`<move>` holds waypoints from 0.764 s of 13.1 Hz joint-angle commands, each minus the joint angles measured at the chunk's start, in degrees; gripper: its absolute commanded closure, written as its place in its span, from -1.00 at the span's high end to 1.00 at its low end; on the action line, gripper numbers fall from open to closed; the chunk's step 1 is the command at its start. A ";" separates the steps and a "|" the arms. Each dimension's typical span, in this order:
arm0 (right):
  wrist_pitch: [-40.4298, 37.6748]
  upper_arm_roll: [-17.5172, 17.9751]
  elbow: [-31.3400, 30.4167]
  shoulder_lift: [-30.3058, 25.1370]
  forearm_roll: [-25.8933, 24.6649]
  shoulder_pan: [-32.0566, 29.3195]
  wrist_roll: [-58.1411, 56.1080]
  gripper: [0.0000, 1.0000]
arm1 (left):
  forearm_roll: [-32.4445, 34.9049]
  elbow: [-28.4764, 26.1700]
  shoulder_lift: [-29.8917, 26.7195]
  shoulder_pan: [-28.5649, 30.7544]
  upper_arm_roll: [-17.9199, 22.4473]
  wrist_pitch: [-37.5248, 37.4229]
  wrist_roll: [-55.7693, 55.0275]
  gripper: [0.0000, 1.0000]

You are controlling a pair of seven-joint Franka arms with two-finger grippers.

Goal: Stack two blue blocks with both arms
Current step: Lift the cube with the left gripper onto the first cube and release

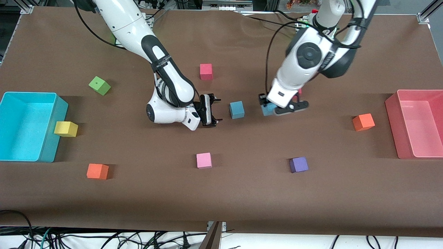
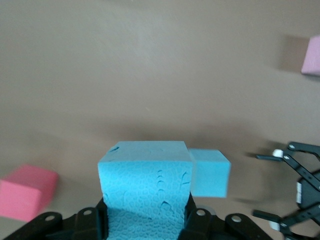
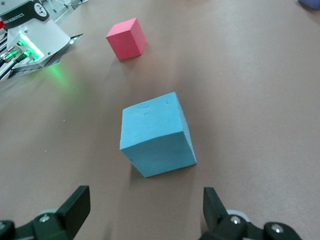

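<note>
The blue block in my left gripper, now held high above the table, will be let go on top of the free blue block [image 1: 237,108] [image 2: 210,171] near the middle of the table.
One blue block [image 1: 237,109] [image 3: 157,135] [image 2: 210,172] lies free on the brown table near its middle. My right gripper [image 1: 215,110] [image 3: 145,210] is low beside it, on the right arm's side, open and empty, its fingers pointing at the block. The other blue block [image 1: 267,110] [image 2: 145,182] is beside the first, toward the left arm's end, and my left gripper [image 1: 266,106] [image 2: 145,222] is shut on it, high above the table. In the left wrist view the free block shows just past the held one, with the right gripper [image 2: 295,192] farther off.
A cyan bin [image 1: 52,138] stands at the right arm's end and a pink bin [image 1: 392,117] at the left arm's end. Loose cubes lie around: red [image 1: 206,71], green [image 1: 99,85], yellow [image 1: 65,128], orange [image 1: 97,171], pink [image 1: 204,160], purple [image 1: 298,164], orange [image 1: 363,122].
</note>
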 commanded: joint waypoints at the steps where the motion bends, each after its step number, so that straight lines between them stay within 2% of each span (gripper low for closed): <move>1: -0.12 0.64 -1.24 -0.77 2.13 -0.44 -3.16 1.00 | 1.97 5.10 6.13 -2.21 -1.97 0.00 -7.44 -1.00; 3: 0.05 0.64 -1.24 -0.07 2.39 -0.53 -3.77 1.00 | 2.41 7.39 9.65 -4.75 -2.25 0.88 -9.66 -1.00; 5: -0.21 0.64 -1.15 0.02 3.09 -0.53 -3.95 1.00 | 5.73 9.50 12.64 -6.25 -2.16 0.97 -10.27 -1.00; 10: -0.30 0.64 -0.89 0.02 3.10 -0.62 -4.04 1.00 | 7.16 9.95 15.64 -7.83 -1.81 4.66 -11.85 -1.00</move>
